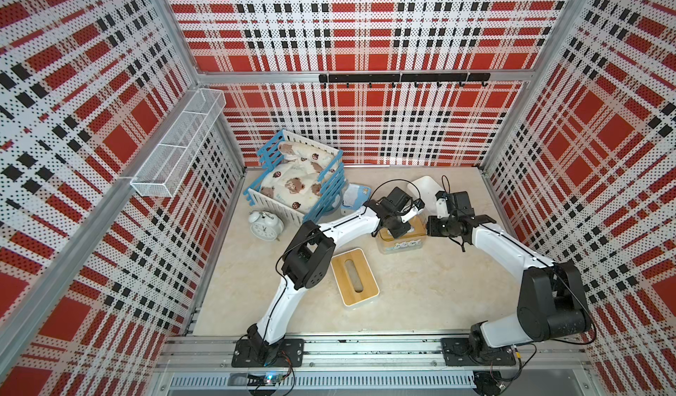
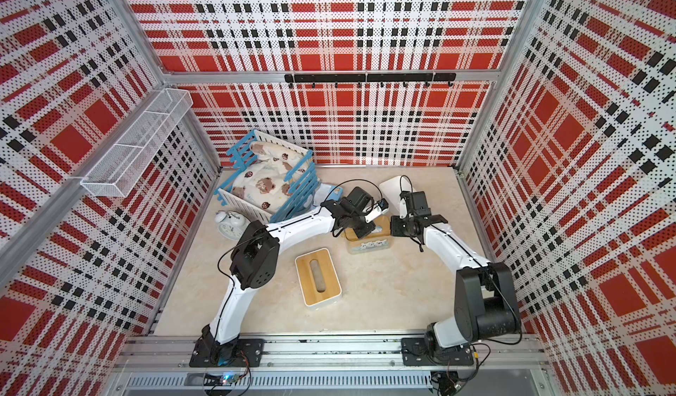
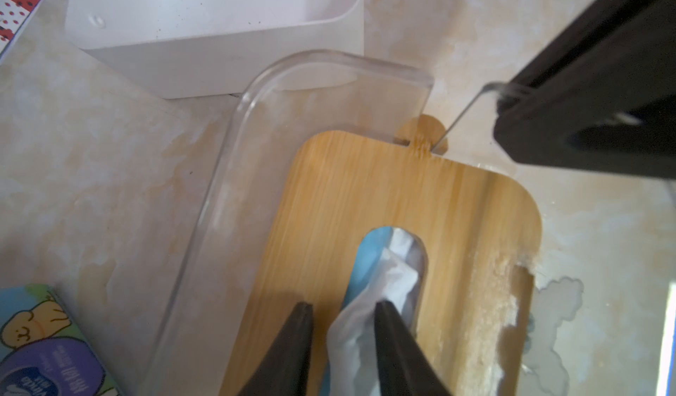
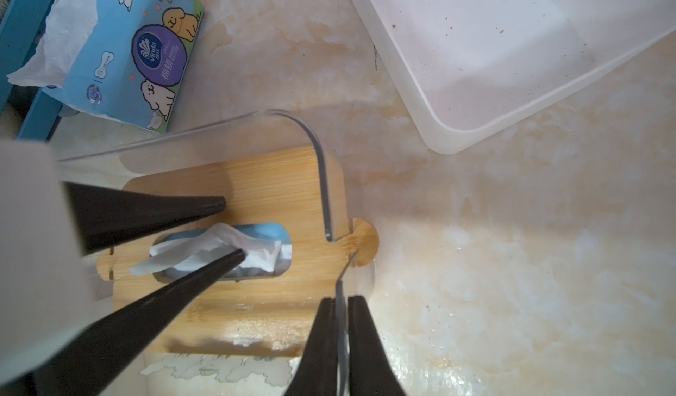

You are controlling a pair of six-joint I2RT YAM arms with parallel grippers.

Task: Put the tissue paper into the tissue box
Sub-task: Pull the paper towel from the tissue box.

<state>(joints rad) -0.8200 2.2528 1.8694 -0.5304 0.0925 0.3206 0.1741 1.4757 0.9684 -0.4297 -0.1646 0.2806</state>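
Observation:
I can see the white sheet's end still sitting low in the lid's slot, so I need to pinch the sheet's raised fold (image 4: 224, 234) with my left gripper and pull more of it up.
A clear tissue box (image 1: 400, 247) (image 2: 369, 246) stands mid-table with a bamboo lid (image 3: 365, 193) (image 4: 278, 178) on it. A light-blue tissue paper pack (image 4: 263, 231) shows through the lid's slot, and a white sheet (image 3: 387, 284) (image 4: 205, 246) sticks out. My left gripper (image 3: 342, 304) (image 4: 232, 227) (image 1: 398, 231) points down at the slot, open; the sheet lies between its fingers and touches one. My right gripper (image 4: 340, 299) (image 1: 428, 225) is shut on the box's clear end wall (image 3: 457, 119). A second tissue paper pack (image 4: 128, 53) (image 1: 356, 193) lies on the table by the crate.
An empty white tub (image 1: 426, 187) (image 4: 512, 46) sits just behind the clear box. A second box with a slotted bamboo lid (image 1: 354, 282) lies nearer the front. A blue-and-white crate with a plush blanket (image 1: 292, 178) and an alarm clock (image 1: 264, 224) stand at the back left.

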